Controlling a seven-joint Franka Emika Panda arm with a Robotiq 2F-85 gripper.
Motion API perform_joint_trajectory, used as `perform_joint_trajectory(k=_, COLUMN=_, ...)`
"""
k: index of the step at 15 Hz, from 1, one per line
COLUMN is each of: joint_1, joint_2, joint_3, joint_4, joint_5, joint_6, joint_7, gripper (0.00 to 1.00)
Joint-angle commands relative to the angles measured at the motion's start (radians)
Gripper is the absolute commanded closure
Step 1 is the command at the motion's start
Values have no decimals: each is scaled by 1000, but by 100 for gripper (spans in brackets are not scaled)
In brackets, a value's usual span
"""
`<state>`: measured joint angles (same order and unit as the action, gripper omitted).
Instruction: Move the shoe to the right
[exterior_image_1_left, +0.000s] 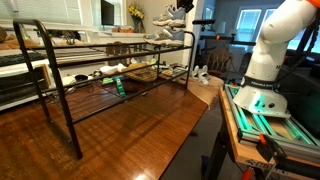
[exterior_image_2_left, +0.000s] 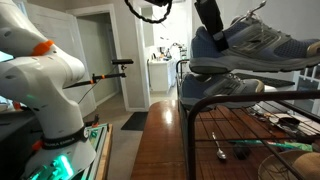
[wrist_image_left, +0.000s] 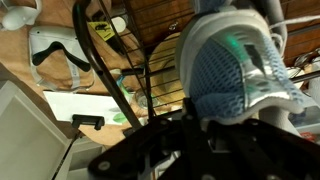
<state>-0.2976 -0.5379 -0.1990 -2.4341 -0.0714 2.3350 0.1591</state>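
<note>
My gripper will release the shoe on the rack's top shelf at the shelf's far end (exterior_image_1_left: 176, 33) (wrist_image_left: 178, 46), next to the second shoe. The held shoe now hangs above that shelf.
The shoe (exterior_image_2_left: 262, 45), a grey-blue mesh sneaker with a pale sole, hangs above the top shelf of the black wire rack (exterior_image_2_left: 200, 112). My gripper (exterior_image_2_left: 212, 22) is shut on its heel collar. In an exterior view the shoe (exterior_image_1_left: 170, 16) is small, held by the gripper (exterior_image_1_left: 185, 9) over the rack's far end (exterior_image_1_left: 186, 40). In the wrist view the shoe's mesh heel (wrist_image_left: 235, 70) fills the upper right; the dark jaws (wrist_image_left: 200, 125) grip it. A second similar shoe (exterior_image_2_left: 225, 86) rests on the top shelf just under the held one.
The rack (exterior_image_1_left: 48, 50) stands on a wooden table (exterior_image_1_left: 140, 140). Its lower shelves hold a green item (exterior_image_1_left: 118, 87), a straw hat (exterior_image_1_left: 141, 72) and small tools (exterior_image_2_left: 222, 152). White VR gear lies on the table beyond the rack's far end. The robot base (exterior_image_1_left: 262, 90) stands beside it.
</note>
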Motion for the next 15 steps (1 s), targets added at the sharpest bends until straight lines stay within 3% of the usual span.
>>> perform_joint_trajectory(k=1, joint_1=-7, joint_2=-14, joint_3=-9, joint_4=10, joint_5=50, joint_6=-10, joint_7=26, gripper=97)
perform_joint_trajectory(k=7, joint_1=-10, joint_2=-6, joint_3=-15, joint_4=28, joint_5=89, joint_6=-9, joint_7=44, gripper=97)
perform_joint_trajectory(k=15, joint_1=10, joint_2=13, joint_3=-34, joint_4=38, joint_5=51, joint_6=2, joint_7=-115, gripper=97)
